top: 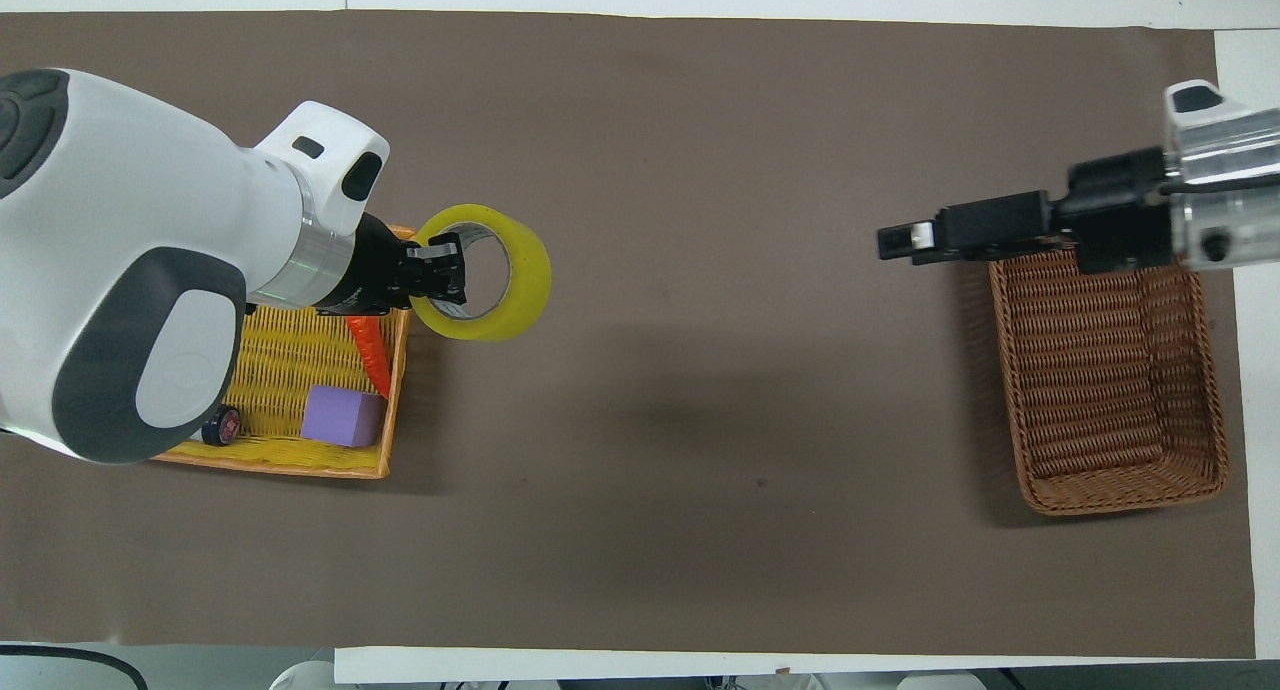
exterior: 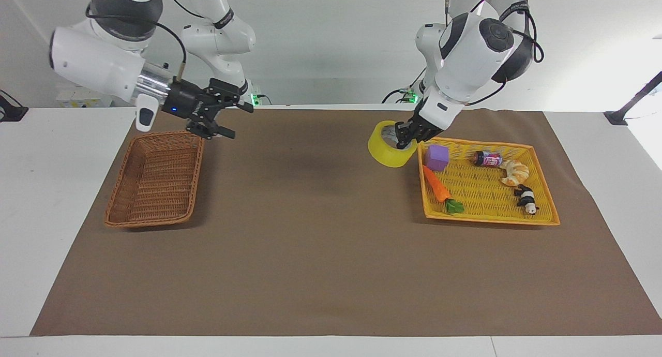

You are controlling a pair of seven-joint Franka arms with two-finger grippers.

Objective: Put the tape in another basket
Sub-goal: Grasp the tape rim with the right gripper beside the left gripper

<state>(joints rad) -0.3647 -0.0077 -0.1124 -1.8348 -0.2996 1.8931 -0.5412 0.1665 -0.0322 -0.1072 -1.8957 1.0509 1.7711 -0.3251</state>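
Note:
I will close my right gripper on the yellow tape roll's free side [top: 530, 277], opposite my left gripper, so I can take the roll over toward the brown wicker basket.
My left gripper [exterior: 405, 138] is shut on the wall of the yellow tape roll [exterior: 389, 151], one finger inside its white core. It holds the roll up over the brown mat, just off the corner of the yellow tray [exterior: 491, 220]. In the overhead view the tape [top: 505, 288] hangs from the same gripper [top: 445, 275]. The brown wicker basket [exterior: 150, 223] stands empty toward the right arm's end of the table. My right gripper [exterior: 235, 120] is open and raised over the mat beside that basket's corner farthest from the robots. It shows in the overhead view [top: 900, 242] beside the basket [top: 1120, 500].
The yellow tray [top: 290, 467] holds a purple cube [exterior: 437, 157], a toy carrot [exterior: 437, 186], a small can [exterior: 487, 159], a croissant [exterior: 514, 172] and a toy panda [exterior: 526, 198]. A brown mat [exterior: 310, 243] covers the table.

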